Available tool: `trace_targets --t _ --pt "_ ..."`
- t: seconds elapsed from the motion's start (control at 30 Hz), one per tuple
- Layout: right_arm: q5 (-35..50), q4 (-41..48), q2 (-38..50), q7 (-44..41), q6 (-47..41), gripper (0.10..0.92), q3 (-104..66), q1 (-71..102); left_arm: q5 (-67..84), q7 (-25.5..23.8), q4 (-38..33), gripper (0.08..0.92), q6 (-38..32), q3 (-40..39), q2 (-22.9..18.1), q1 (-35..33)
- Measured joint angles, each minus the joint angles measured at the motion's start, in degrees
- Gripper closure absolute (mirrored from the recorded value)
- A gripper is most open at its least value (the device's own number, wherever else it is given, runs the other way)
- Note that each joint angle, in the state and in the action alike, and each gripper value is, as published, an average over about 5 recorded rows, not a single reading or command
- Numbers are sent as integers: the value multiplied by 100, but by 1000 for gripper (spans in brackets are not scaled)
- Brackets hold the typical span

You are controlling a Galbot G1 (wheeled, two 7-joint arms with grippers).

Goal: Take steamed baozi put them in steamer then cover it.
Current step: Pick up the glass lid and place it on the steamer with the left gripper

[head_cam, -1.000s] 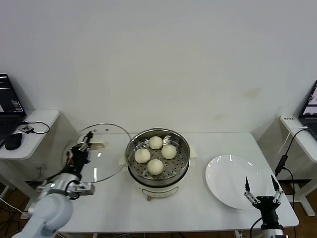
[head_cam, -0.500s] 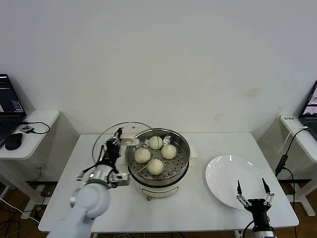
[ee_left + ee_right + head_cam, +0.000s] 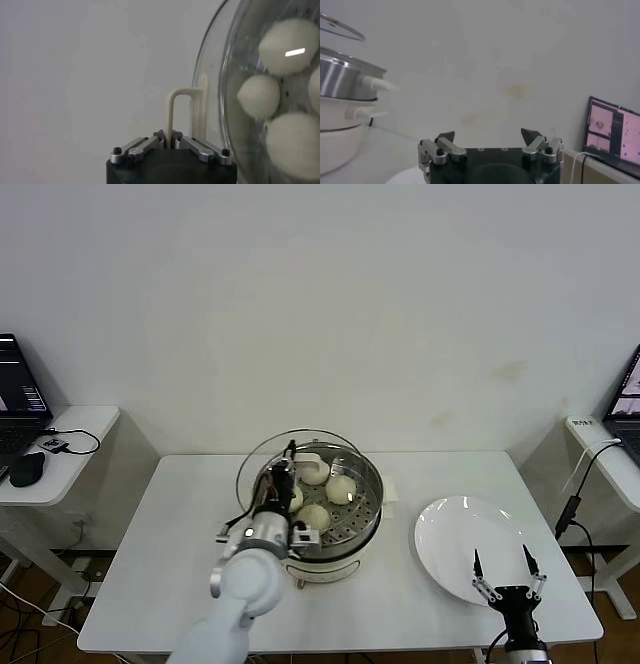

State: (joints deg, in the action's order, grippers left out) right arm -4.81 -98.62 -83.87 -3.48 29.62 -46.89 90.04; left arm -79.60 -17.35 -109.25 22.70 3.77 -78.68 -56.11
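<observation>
Next, my left gripper lets go of the glass cover flat on the steel steamer's rim, centred over the baozi (image 3: 318,493).
The steel steamer (image 3: 346,546) stands mid-table with several cream-white baozi (image 3: 341,489) on its perforated tray. The clear glass cover (image 3: 262,456) hangs tilted over the steamer's left half, above the rim. My left gripper (image 3: 291,456) is shut on the cover's cream bar handle (image 3: 312,468). In the left wrist view the fingers (image 3: 150,145) pinch that handle (image 3: 171,112), and four baozi (image 3: 259,96) show through the glass (image 3: 235,60). My right gripper (image 3: 503,569) stands open and empty at the table's front right; its jaws (image 3: 490,135) stay wide apart.
A flat white plate (image 3: 462,529) lies right of the steamer, just behind the right gripper. Side tables flank the work table: a laptop (image 3: 18,396) and mouse (image 3: 27,469) on the left, a laptop (image 3: 628,399) and cable on the right.
My left gripper has carried the cover rightwards from the table's left side to above the steamer. The right gripper has drifted slightly left and towards the front edge, still open.
</observation>
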Motion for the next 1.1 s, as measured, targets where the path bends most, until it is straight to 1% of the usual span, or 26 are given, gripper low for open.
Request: trace_targets --t 0.17,0.3,1.1 --pt "-12 38 -4 1 12 202 5 -17 -310 -43 165 855 -22 -71 -281 -1" --pt "-20 61 -6 1 17 203 13 -26 -503 -56 273 855 -55 -90 -409 -26" --pt "-38 95 1 -11 89 202 78 41 -947 2 679 855 -164 -42 -793 -87"
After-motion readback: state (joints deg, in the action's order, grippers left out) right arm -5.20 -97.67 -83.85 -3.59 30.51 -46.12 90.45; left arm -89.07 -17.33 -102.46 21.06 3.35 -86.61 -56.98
